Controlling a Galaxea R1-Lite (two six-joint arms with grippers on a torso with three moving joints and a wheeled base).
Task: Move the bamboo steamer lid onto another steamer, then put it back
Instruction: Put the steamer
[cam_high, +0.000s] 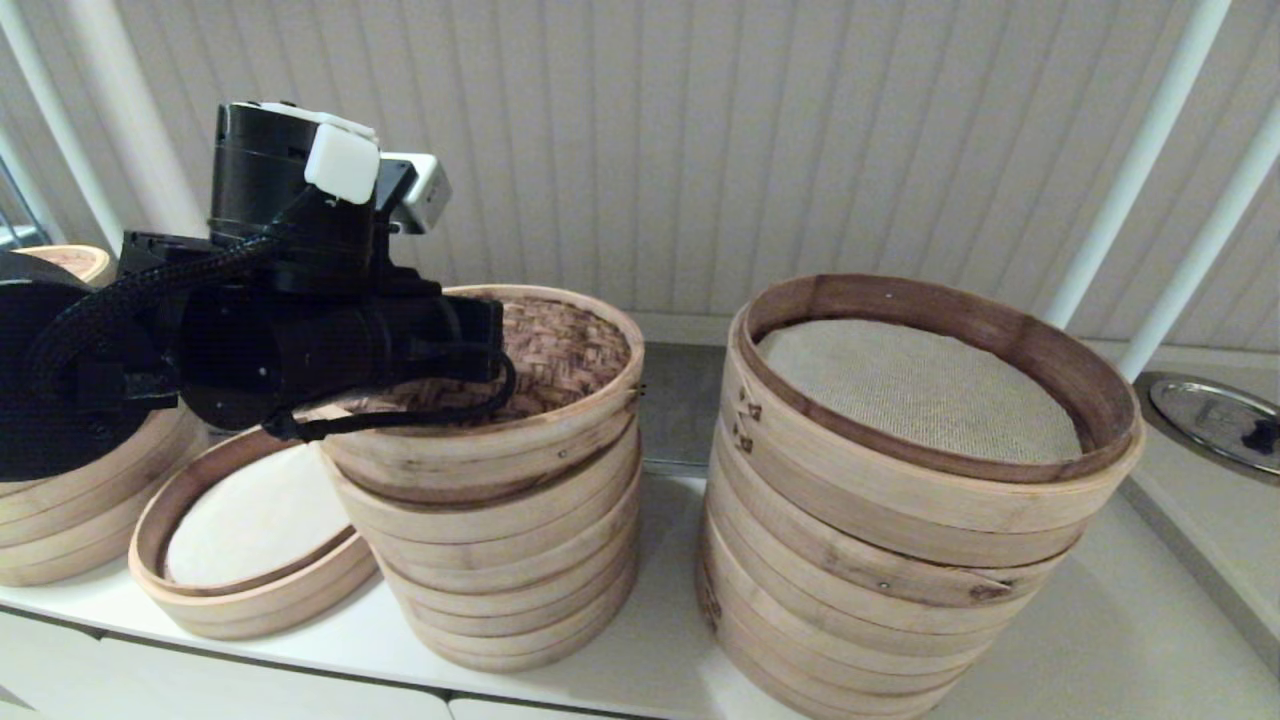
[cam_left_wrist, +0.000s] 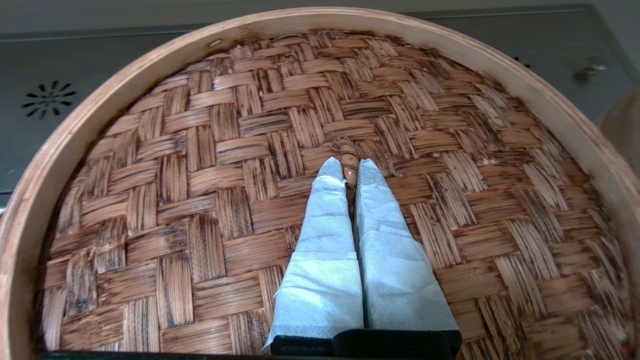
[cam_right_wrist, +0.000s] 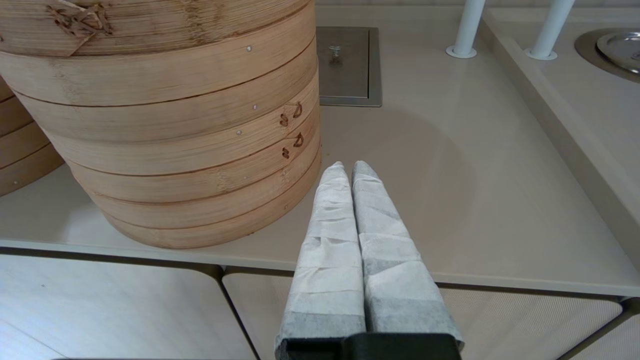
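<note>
I need to use my left gripper to set the bamboo steamer lid down flat on top of the middle stack of pale rings (cam_high: 474, 379).
The bamboo steamer lid (cam_high: 560, 350), reddish-brown woven top inside a pale rim band, sits atop another steamer (cam_high: 510, 560), the medium stack of pale rings in the middle. I cannot tell whether the lid rests fully or is held just above. My left arm (cam_high: 300, 340) reaches over it from the left. The left gripper (cam_left_wrist: 349, 167) is shut on the lid's small loop handle (cam_left_wrist: 346, 149) at the centre of the weave (cam_left_wrist: 200, 190). My right gripper (cam_right_wrist: 347, 167) is shut and empty, low by the counter's front edge, out of the head view.
A wider, taller stack (cam_high: 900, 560) with a beige mesh liner (cam_high: 920, 385) stands right of the middle stack and beside the right gripper (cam_right_wrist: 165, 150). A low steamer (cam_high: 250, 590) with a white liner lies front left. Another stack (cam_high: 60, 520) stands far left. White poles (cam_high: 1130, 170) rise back right.
</note>
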